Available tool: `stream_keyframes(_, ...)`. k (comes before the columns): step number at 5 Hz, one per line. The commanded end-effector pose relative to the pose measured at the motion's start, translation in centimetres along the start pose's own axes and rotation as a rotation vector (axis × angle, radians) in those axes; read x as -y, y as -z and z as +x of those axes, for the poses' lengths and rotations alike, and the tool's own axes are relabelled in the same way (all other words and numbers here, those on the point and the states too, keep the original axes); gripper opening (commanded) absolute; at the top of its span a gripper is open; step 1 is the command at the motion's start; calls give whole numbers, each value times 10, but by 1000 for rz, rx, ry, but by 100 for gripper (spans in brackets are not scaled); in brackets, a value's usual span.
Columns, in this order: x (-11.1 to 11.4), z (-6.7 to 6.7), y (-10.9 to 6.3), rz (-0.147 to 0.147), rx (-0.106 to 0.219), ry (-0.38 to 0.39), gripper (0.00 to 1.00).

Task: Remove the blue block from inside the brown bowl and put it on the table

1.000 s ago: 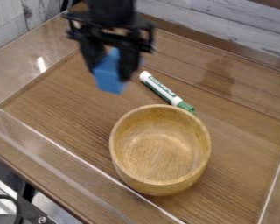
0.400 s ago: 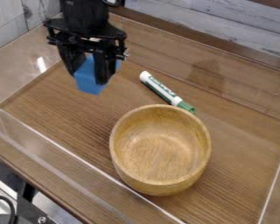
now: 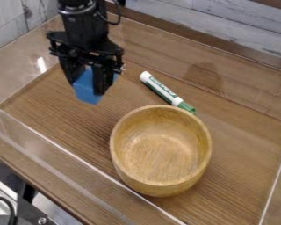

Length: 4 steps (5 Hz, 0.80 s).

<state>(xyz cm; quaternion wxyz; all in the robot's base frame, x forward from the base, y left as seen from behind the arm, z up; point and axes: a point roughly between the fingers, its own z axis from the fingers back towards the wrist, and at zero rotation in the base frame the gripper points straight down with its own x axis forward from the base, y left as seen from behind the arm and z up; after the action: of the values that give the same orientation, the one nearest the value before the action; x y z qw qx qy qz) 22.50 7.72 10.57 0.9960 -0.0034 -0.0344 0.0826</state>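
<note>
The blue block, now hanging just above the wood, will be put down by my gripper on the bare wood (image 3: 82, 114) just beside the brown bowl's rim.
My black gripper (image 3: 89, 83) points straight down over the left half of the table (image 3: 61, 114), shut on the blue block (image 3: 88, 87), which hangs between its fingers just above the wood. The brown bowl (image 3: 162, 149) sits to the lower right of the gripper, apart from it, and its inside shows bare wood.
A white-and-green marker pen (image 3: 167, 92) lies on the table between the gripper and the bowl's far rim. Low clear acrylic walls (image 3: 61, 158) edge the tabletop at the front and sides.
The gripper has carried the blue block leftward and lower toward the tabletop. Bowl and marker have not moved.
</note>
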Motion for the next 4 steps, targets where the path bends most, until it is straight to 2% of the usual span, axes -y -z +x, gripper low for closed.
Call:
stream_keyframes(1,-8,6,2,24,31,10,0)
stream_keyframes(4,-20,9,23,59,12,35,0)
